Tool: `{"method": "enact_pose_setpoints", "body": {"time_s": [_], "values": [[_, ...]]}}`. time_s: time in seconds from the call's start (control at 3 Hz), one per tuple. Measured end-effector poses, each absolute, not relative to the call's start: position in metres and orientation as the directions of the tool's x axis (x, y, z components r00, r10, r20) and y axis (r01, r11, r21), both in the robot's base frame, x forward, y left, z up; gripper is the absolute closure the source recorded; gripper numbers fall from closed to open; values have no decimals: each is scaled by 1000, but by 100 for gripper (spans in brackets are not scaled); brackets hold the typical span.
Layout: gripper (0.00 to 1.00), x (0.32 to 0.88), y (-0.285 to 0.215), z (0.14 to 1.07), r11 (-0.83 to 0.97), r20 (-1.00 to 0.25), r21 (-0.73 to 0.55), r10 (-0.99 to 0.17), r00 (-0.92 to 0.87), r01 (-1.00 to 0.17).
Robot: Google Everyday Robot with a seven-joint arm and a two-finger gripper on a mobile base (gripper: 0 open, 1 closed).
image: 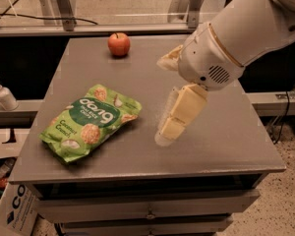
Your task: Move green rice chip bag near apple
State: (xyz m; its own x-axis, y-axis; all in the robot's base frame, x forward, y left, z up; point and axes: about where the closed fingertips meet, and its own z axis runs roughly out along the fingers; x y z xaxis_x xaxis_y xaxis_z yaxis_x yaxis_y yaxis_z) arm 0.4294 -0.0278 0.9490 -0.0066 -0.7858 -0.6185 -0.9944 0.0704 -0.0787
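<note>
Next, my gripper needs to go to the middle [89, 121] of the green rice chip bag, around its logo, and close there.
The green rice chip bag [90, 122] lies flat on the grey table [226, 132] at the front left, logo side up. The apple [118, 44] stands near the table's back edge, left of centre, well apart from the bag. My gripper [167, 133] hangs from the big white arm [236, 38] and points down over the table's middle. It is just right of the bag, a short gap from its right edge, and holds nothing. It is well in front of the apple.
A white pump bottle [3, 95] stands on a lower ledge left of the table. Drawers [147, 211] run below the table's front edge. A cardboard box [10, 215] sits on the floor at the lower left. Metal frame legs stand behind the table.
</note>
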Motion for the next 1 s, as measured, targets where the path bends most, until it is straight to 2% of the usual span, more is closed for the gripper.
{"method": "enact_pose_setpoints", "body": {"time_s": [1.0], "values": [[0,439,31,921,48,-696,-79,-718,20,-996]]}}
